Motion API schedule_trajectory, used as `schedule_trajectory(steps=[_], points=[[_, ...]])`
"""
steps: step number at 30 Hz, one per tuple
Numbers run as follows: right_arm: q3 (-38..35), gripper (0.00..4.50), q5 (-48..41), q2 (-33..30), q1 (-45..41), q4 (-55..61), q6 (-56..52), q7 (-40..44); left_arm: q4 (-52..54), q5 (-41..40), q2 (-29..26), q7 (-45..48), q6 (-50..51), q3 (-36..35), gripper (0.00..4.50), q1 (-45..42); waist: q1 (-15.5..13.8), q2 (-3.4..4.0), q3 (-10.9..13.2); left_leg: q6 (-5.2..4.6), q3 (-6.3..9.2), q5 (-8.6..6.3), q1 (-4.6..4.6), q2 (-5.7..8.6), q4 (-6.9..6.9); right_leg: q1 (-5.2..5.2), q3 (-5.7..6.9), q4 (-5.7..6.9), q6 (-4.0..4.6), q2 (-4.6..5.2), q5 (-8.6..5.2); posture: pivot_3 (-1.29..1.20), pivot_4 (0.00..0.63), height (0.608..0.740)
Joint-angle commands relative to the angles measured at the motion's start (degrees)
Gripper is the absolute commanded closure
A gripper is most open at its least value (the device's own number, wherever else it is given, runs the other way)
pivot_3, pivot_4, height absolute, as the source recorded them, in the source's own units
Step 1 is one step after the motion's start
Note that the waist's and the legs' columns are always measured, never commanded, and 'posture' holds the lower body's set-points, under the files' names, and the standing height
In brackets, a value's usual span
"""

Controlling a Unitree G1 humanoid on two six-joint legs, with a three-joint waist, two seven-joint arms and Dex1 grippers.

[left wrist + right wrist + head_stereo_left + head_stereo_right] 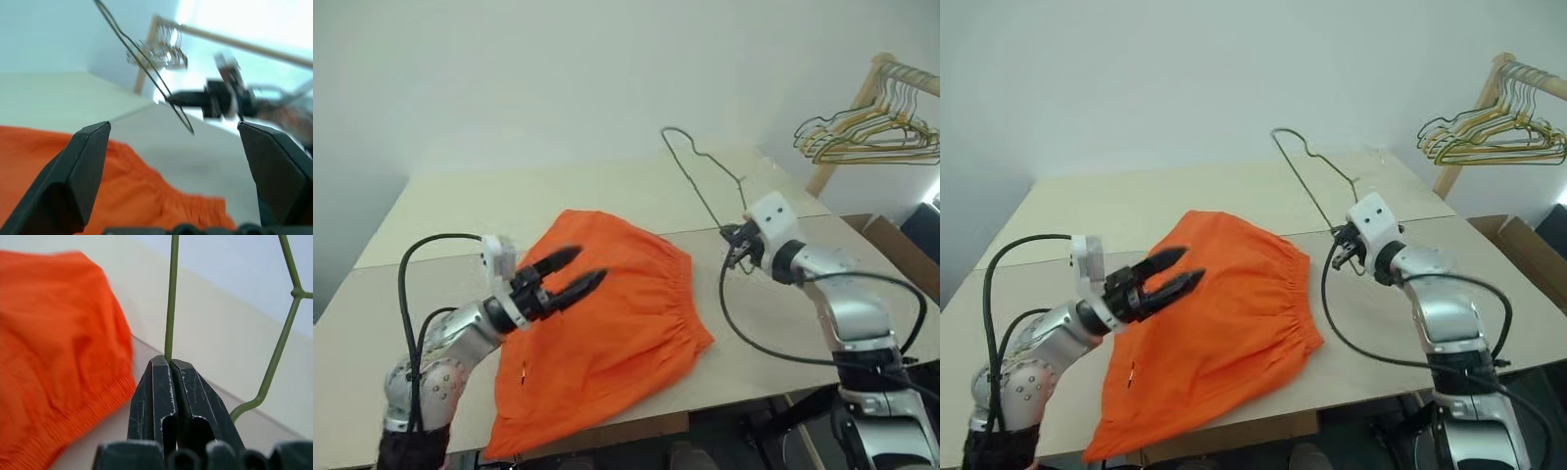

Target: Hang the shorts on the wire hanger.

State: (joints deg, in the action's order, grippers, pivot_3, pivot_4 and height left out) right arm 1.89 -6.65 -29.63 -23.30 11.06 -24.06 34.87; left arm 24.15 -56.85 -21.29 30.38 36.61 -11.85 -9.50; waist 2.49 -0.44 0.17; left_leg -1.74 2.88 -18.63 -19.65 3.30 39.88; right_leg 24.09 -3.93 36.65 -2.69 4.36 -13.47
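The robot's right gripper pinches only the hanger's bottom wire, so the left gripper needs to hold the hanger while the right gripper takes the hanger's rounded end [190, 129].
The orange shorts [607, 333] lie flat on the table [460, 206], their gathered waistband toward the right. My left gripper [576, 272] hovers open just above their left part, nothing between its fingers. My right gripper [734, 240] is shut on the wire hanger [700, 181], holding it up off the table to the right of the shorts. The thin grey-green wire [170, 298] rises from between the closed fingers [156, 396]. From the left wrist, the hanger [146, 68] and the right gripper [195, 98] show beyond the shorts [146, 191].
A wooden rack with a bunch of yellow and green hangers [871, 132] stands at the back right, beyond the table's corner. A cardboard box [901, 245] sits to the right of the table. The table's front edge runs just under the shorts' lower end.
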Motion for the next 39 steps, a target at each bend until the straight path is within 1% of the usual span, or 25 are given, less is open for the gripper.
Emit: schedule_trajectory(steps=[1, 3, 6, 10, 13, 16, 19, 27, 28, 31, 33, 36, 39], points=[[3.7, 4.48, 3.0, 2.7, 0.8, 5.2, 11.0, -1.7, -0.8, -5.1, 4.9, -7.8, -0.5, -2.2, 0.0, -4.8, 0.0, 0.0, 0.0, 0.05, -0.01, 0.03, 0.01, 0.02, 0.01, 0.01, -0.01, 0.01, 0.0, 0.0, 0.0, -0.02, 0.0, 0.74], [6.6, 4.48, 4.7, 4.5, 1.9, 6.3, 13.3, -2.3, -1.6, -5.2, 6.7, -9.3, -1.2, -2.2, 0.0, -7.0, 0.0, -0.01, 0.0, 0.33, -0.02, 0.19, 0.01, 0.07, 0.01, 0.01, -0.02, 0.01, 0.0, 0.01, 0.0, -0.02, 0.0, 0.74], [9.4, 4.48, 6.2, 6.0, 2.9, 6.9, 15.7, -2.6, -2.1, -4.6, 7.6, -10.1, -1.8, -1.6, 0.0, -9.0, 0.0, -0.04, 0.0, 0.35, -0.01, 0.2, 0.01, 0.12, 0.0, 0.04, 0.0, -0.02, 0.0, -0.01, 0.0, -0.02, 0.0, 0.74], [11.3, 4.48, 8.8, 5.9, 3.5, 6.3, 19.9, -2.2, -3.3, -2.6, 8.3, -11.7, -2.8, -1.2, 0.0, -10.5, -0.1, -0.05, 0.0, 0.36, -0.01, 0.2, 0.02, 0.17, 0.0, 0.02, 0.0, -0.07, 0.0, 0.01, 0.0, -0.02, 0.0, 0.74], [11.4, 4.48, 9.3, 6.5, 3.7, 6.0, 20.5, -2.5, -4.1, -1.9, 8.8, -12.1, -3.6, -1.2, 0.0, -11.1, -0.2, -0.05, 0.0, 0.39, -0.01, 0.22, 0.1, 0.15, -0.01, -0.05, 0.0, -0.08, 0.01, -0.03, 0.0, -0.02, 0.0, 0.74], [11.8, 4.5, 10.9, 6.8, 4.0, 5.7, 20.9, -3.2, -4.4, -1.1, 9.3, -12.8, -4.0, -1.3, 0.59, -11.5, -0.1, -0.07, 0.0, 0.39, -0.02, 0.22, 0.11, 0.15, -0.02, -0.05, -0.01, -0.09, 0.01, -0.04, -0.01, -0.02, 0.0, 0.74], [11.9, 4.5, 11.9, 7.0, 4.2, 5.6, 21.7, -3.5, -5.1, -1.8, 9.9, -13.0, -4.2, -1.9, 1.53, -11.5, -0.1, -0.08, 0.0, 0.39, -0.02, 0.22, 0.11, 0.16, -0.02, -0.05, -0.01, -0.11, 0.01, -0.02, -0.01, -0.03, 0.0, 0.74], [12.6, 4.5, 14.2, 7.6, 4.7, 5.1, 23.5, -4.7, -5.0, -1.4, 10.0, -13.1, -4.8, -1.3, 4.26, -11.3, -0.1, -0.08, 0.0, 0.39, -0.02, 0.22, 0.11, 0.16, -0.03, -0.06, -0.01, -0.12, 0.01, -0.03, -0.01, -0.03, 0.0, 0.74], [12.6, 4.5, 14.4, 7.7, 4.7, 5.0, 23.7, -4.8, -5.1, -1.2, 10.1, -13.3, -4.9, -1.2, 4.46, -11.3, -0.1, -0.1, 0.0, 0.39, -0.02, 0.22, 0.11, 0.16, -0.02, -0.06, -0.02, -0.12, 0.01, -0.03, -0.01, -0.03, 0.0, 0.74], [12.7, 4.5, 15.4, 7.8, 4.6, 4.7, 24.4, -5.1, -5.4, -0.8, 10.4, -13.5, -5.2, -1.1, 4.46, -11.4, -0.1, -0.1, 0.0, 0.39, -0.02, 0.22, 0.11, 0.15, -0.03, -0.05, -0.02, -0.12, 0.01, -0.04, -0.01, -0.03, 0.0, 0.74], [12.8, 4.5, 16.0, 7.8, 4.6, 4.3, 24.7, -5.1, -5.4, 1.1, 10.1, -13.6, -5.9, -0.5, 4.46, -11.4, -0.1, -0.1, 0.0, 0.39, -0.02, 0.22, 0.12, 0.16, -0.03, -0.06, -0.02, -0.12, 0.01, -0.03, -0.01, -0.03, 0.0, 0.74], [13.2, 3.76, 16.8, 7.0, 4.9, 4.1, 26.5, -4.3, -5.5, 5.2, 9.8, -13.1, -8.1, 0.5, 4.5, -11.5, -0.1, -0.11, 0.0, 0.39, -0.02, 0.22, 0.11, 0.16, -0.03, -0.07, -0.02, -0.15, 0.01, -0.04, -0.01, -0.03, 0.0, 0.74], [13.1, 2.8, 16.7, 6.8, 5.1, 3.8, 28.0, -4.2, -5.5, 7.3, 9.5, -10.9, -10.0, 0.9, 4.5, -11.4, -0.1, -0.11, 0.0, 0.39, -0.03, 0.22, 0.12, 0.14, -0.05, -0.09, -0.01, -0.25, 0.01, -0.07, 0.0, -0.03, 0.0, 0.74]])
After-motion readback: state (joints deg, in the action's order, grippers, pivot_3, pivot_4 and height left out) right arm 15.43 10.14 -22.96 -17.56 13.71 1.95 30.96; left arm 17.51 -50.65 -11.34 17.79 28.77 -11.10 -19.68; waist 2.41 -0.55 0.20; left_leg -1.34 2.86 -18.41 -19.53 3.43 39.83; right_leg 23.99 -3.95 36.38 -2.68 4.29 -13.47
